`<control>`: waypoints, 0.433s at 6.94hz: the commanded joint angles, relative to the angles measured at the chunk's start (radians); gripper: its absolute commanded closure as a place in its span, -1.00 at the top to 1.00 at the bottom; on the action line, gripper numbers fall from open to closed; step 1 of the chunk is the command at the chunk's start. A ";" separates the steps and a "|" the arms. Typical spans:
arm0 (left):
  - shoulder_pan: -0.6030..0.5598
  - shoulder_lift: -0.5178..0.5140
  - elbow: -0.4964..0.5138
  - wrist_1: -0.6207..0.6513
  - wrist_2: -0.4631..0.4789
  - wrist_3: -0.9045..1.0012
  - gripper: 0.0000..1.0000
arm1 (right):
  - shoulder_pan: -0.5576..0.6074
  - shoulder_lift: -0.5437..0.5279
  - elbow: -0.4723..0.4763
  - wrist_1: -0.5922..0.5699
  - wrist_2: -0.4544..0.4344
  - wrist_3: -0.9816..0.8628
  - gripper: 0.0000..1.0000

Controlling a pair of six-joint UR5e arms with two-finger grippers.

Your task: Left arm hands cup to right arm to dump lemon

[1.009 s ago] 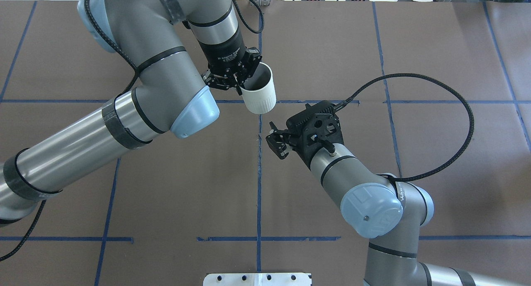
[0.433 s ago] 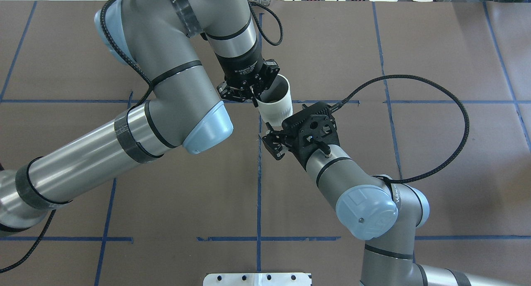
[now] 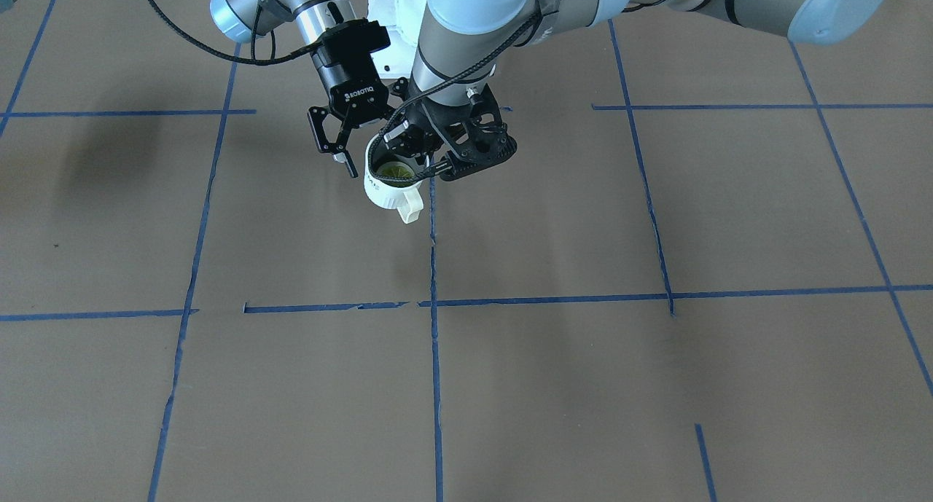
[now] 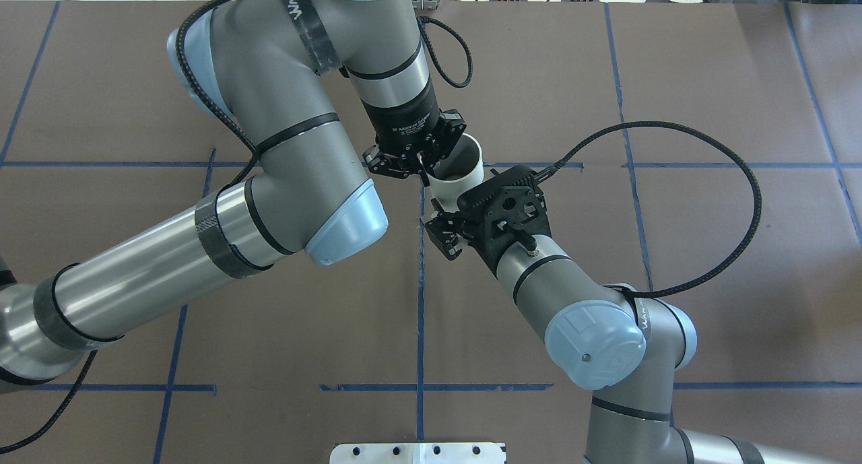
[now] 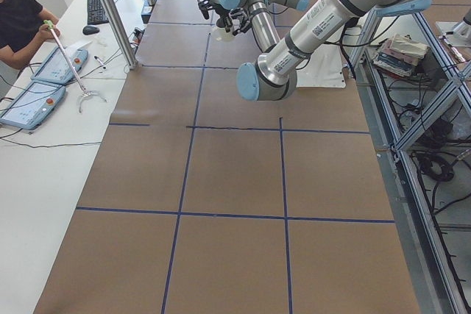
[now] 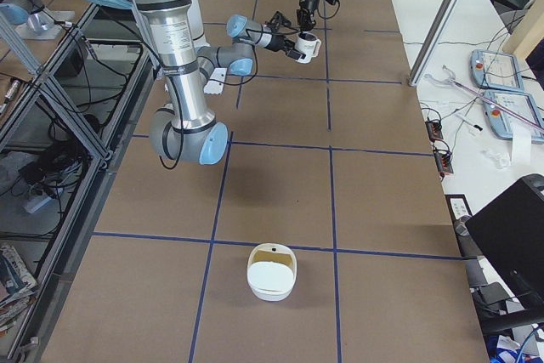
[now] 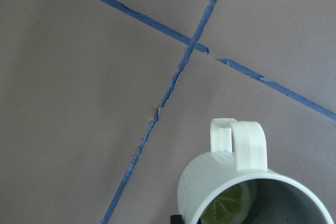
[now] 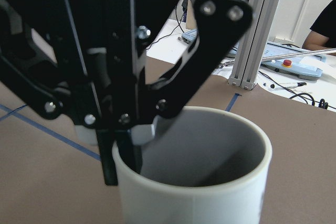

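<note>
The robot's left gripper will release the off-white cup between the gripping fingers of my right gripper (image 3: 385, 157), over the table.
My left gripper (image 4: 424, 170) is shut on the rim of the off-white ribbed cup (image 4: 465, 174) and holds it upright above the table. In the front view the left gripper (image 3: 399, 143) pinches the rim on the robot's side, and the cup (image 3: 383, 190) has its handle toward the camera. The yellow-green lemon (image 3: 394, 170) lies inside; it also shows in the left wrist view (image 7: 227, 208). My right gripper (image 4: 442, 238) is open around the cup, its fingers on either side of it (image 3: 335, 152). The cup (image 8: 194, 198) fills the right wrist view.
The brown table (image 4: 707, 100) carries blue tape lines. A white tub (image 6: 272, 271) stands far toward the table's right end. An operator (image 5: 16, 20) sits at a side bench with tablets. The right arm's black cable (image 4: 754, 181) loops out to the right.
My left arm has carried the cup right and toward the robot, up to my right gripper's fingers. My right gripper shifted slightly left at first, then stayed put, still open.
</note>
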State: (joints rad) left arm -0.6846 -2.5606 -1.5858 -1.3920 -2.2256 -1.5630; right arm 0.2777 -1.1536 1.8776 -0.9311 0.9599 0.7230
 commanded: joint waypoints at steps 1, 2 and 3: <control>0.008 0.000 -0.016 0.001 -0.003 -0.008 -1.00 | 0.000 -0.001 0.000 0.000 -0.004 -0.001 0.99; 0.016 0.003 -0.025 0.002 -0.005 -0.011 -1.00 | -0.002 -0.002 0.002 0.000 -0.006 -0.001 0.99; 0.028 0.005 -0.039 0.002 -0.005 -0.018 -1.00 | -0.002 -0.002 0.002 -0.002 -0.006 -0.001 0.99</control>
State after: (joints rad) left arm -0.6684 -2.5578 -1.6100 -1.3904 -2.2296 -1.5741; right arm 0.2766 -1.1549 1.8784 -0.9315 0.9550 0.7225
